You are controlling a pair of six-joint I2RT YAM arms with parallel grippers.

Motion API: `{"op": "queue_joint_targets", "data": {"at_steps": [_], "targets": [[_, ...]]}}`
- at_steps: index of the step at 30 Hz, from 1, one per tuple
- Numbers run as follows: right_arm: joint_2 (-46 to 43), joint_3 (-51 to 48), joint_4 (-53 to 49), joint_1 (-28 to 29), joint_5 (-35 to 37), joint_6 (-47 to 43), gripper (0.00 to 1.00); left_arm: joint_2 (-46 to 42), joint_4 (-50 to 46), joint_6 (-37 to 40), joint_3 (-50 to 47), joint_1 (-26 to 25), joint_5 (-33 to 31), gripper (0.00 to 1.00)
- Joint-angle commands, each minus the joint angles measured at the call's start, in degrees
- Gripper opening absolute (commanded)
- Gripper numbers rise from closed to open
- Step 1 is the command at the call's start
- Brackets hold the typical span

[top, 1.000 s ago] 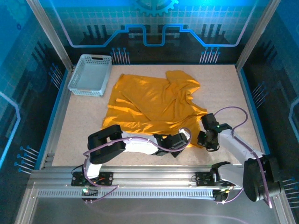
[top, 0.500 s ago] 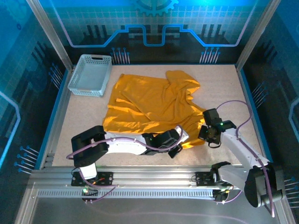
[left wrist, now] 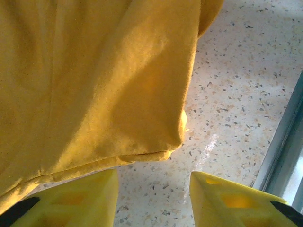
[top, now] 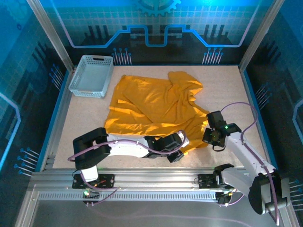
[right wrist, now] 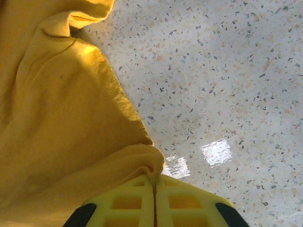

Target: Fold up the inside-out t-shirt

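The t-shirt's near corner is beyond the open fingers of my left gripper, so next my left gripper reaches further in and pinches the t-shirt's side edge [left wrist: 182,124] next to that corner.
The inside-out t-shirt [top: 151,106] is mustard-yellow and lies rumpled and spread across the middle of the table. My left gripper [top: 182,144] sits low at the shirt's near hem. In the left wrist view this gripper [left wrist: 154,198] is open, bare table shows between its yellow fingers [left wrist: 71,198], and the folded hem of the t-shirt [left wrist: 94,85] lies just beyond their tips. My right gripper [top: 207,137] is at the shirt's near right corner. In the right wrist view it [right wrist: 154,184] is shut on a pinched fold of the t-shirt [right wrist: 61,118].
A light grey lattice basket [top: 92,75] stands at the far left corner. The aluminium frame rail [top: 151,177] runs along the near edge close behind both grippers. Speckled table [top: 232,94] lies bare to the right of the shirt.
My left gripper has opened and let go of the hem, which now lies on the table in front of it. The right gripper has closed on the corner and has shifted slightly away and right.
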Motion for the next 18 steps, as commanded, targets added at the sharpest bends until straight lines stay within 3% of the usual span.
{"op": "queue_joint_targets", "data": {"at_steps": [1, 9, 18], "targets": [[-1.15, -0.26, -1.46, -0.45, 1.2, 1.0, 0.09, -0.59, 1.13, 0.77, -0.04, -1.09, -1.1, 0.45], [0.32, -0.64, 0.56, -0.49, 0.81, 1.13, 0.09, 3.33, 0.07, 1.83, 5.08, -1.67, -0.42, 0.39], [0.34, -0.69, 1.08, -0.64, 1.05, 0.83, 0.09, 10.78, -4.64, 2.1, 11.99, -1.67, 1.21, 0.46]]}}
